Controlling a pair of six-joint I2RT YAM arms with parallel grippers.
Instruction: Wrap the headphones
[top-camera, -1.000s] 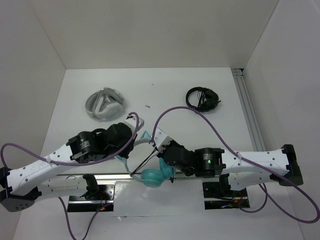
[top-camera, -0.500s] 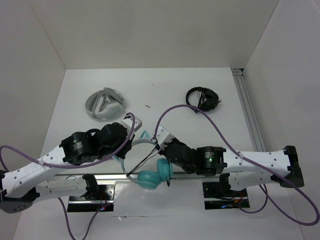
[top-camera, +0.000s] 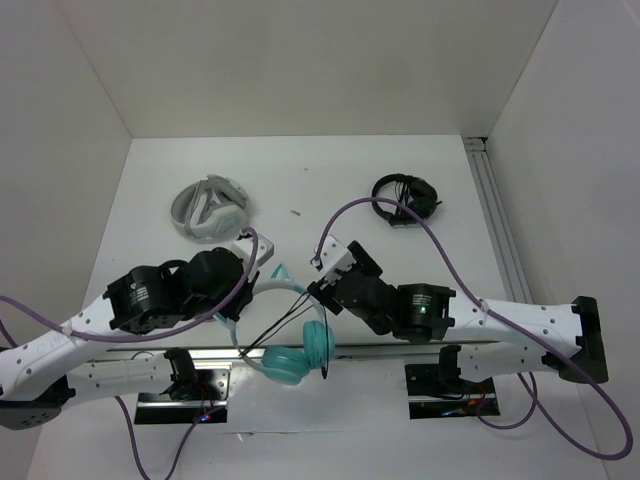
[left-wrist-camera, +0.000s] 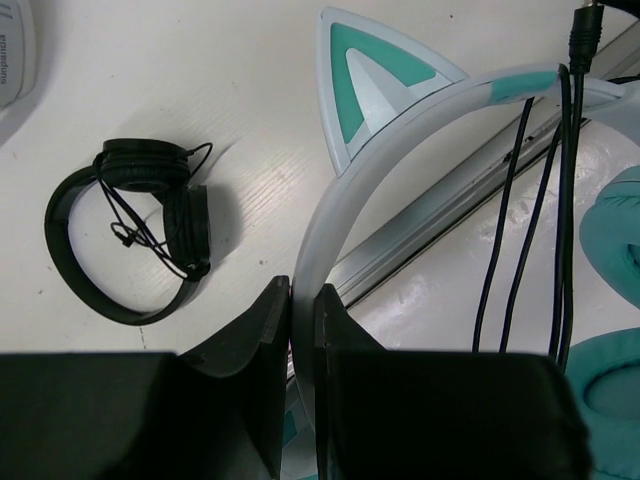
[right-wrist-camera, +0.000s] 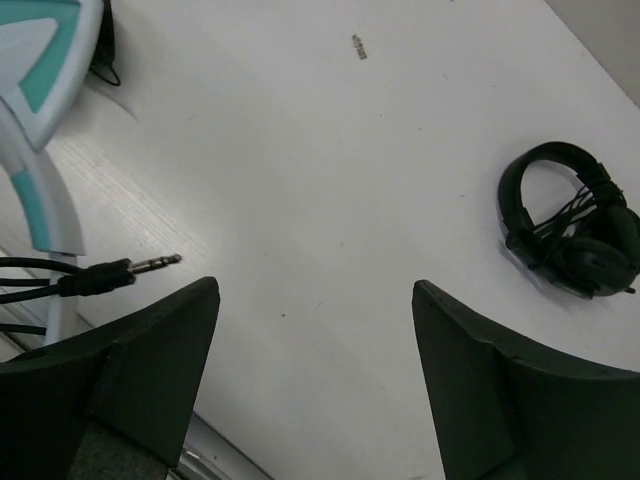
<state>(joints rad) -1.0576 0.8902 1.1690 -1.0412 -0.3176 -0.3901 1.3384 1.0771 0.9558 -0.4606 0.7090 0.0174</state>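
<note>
The robot's left gripper needs to set the teal headphones down on the white table (top-camera: 321, 276) just behind the metal rail at the near edge. The headphones now hang over the table's near edge.
The teal headphones (top-camera: 298, 356) hang over the table's near edge, with the earcups low and the white-and-teal cat-ear headband (left-wrist-camera: 335, 190) arching up. My left gripper (left-wrist-camera: 302, 292) is shut on the headband's middle, between the cat ears; from above that gripper (top-camera: 256, 284) is at the band's left side. Loops of thin black cable (left-wrist-camera: 520, 210) cross the band. The cable's plug (right-wrist-camera: 112, 272) lies free just left of my right gripper (right-wrist-camera: 315, 292). The right gripper is open over bare table with nothing between its fingers, and stands just right of the headband (top-camera: 322, 283).
Grey-white folded headphones (top-camera: 210, 208) lie at the back left. Smaller black headphones (top-camera: 405, 195) lie at the back right, also seen as black headphones (right-wrist-camera: 575, 225). A metal rail (top-camera: 400, 348) runs along the near edge, and another rail (top-camera: 495, 220) along the right side.
My right gripper has opened wide, let go of the cable and drawn back from the earcups. My left gripper has carried the headphones a little leftward and nearer.
</note>
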